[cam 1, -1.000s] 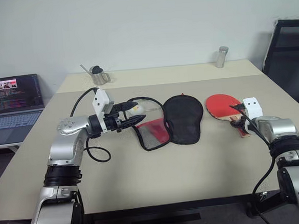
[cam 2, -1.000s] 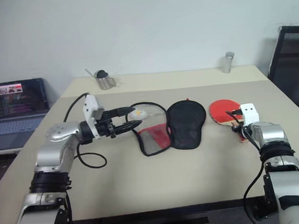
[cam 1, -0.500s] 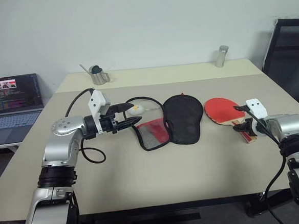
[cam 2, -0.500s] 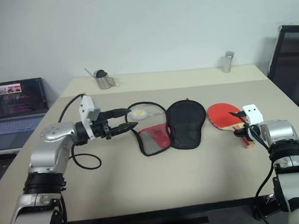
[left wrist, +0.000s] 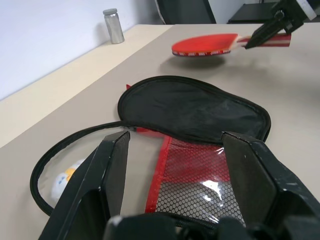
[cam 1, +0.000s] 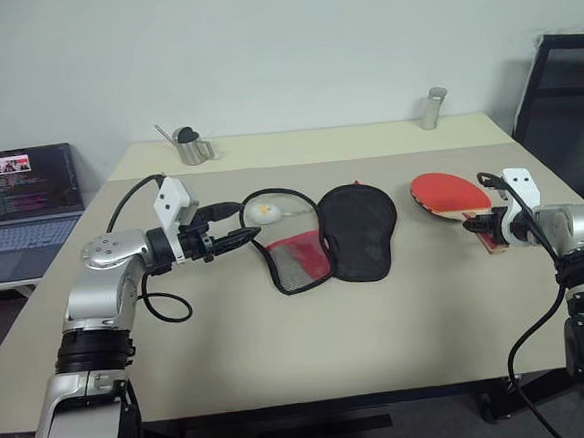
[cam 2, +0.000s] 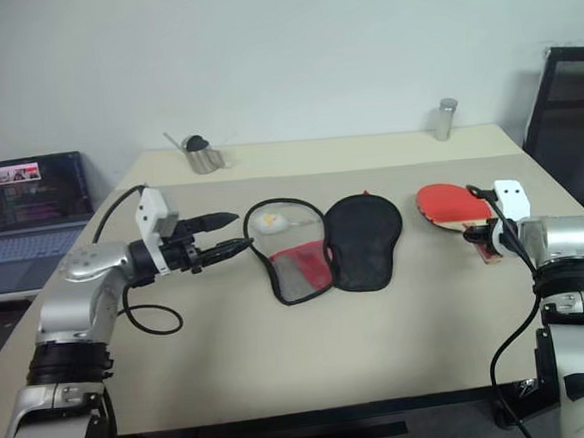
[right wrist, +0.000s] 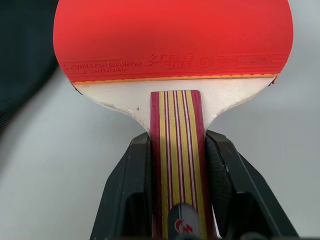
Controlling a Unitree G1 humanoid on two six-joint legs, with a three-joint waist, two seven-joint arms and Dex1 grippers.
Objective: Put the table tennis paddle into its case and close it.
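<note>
I need to use my right gripper to set the table tennis paddle free on the black fabric half of the open case [cam 1: 359, 224].
The table tennis paddle [cam 1: 451, 196], red rubber with a striped wooden handle, hangs a little above the right side of the table. My right gripper [cam 1: 485, 228] is shut on its handle, and the black fingers [right wrist: 132, 190] press both sides of the handle in the right wrist view. The case [cam 1: 358, 229] lies unzipped and spread flat at the table's centre, with its black fabric half on the right and its red mesh half [cam 1: 300, 259] on the left. My left gripper [cam 1: 247, 222] hovers open just left of the case, pointing at it and holding nothing. The left wrist view shows the case [left wrist: 192, 107] beyond the open fingers [left wrist: 112, 165].
A small white-and-yellow tag [cam 1: 265, 213] lies inside the zipper loop. A metal pitcher [cam 1: 192, 146] and a metal cylinder [cam 1: 431, 109] stand at the far edge. A laptop [cam 1: 25, 198] sits on a side table at left and a black chair [cam 1: 565, 110] at right.
My right gripper has lifted the paddle off the table and carried it up and slightly right. My left gripper has drifted a little left, away from the case, still open.
</note>
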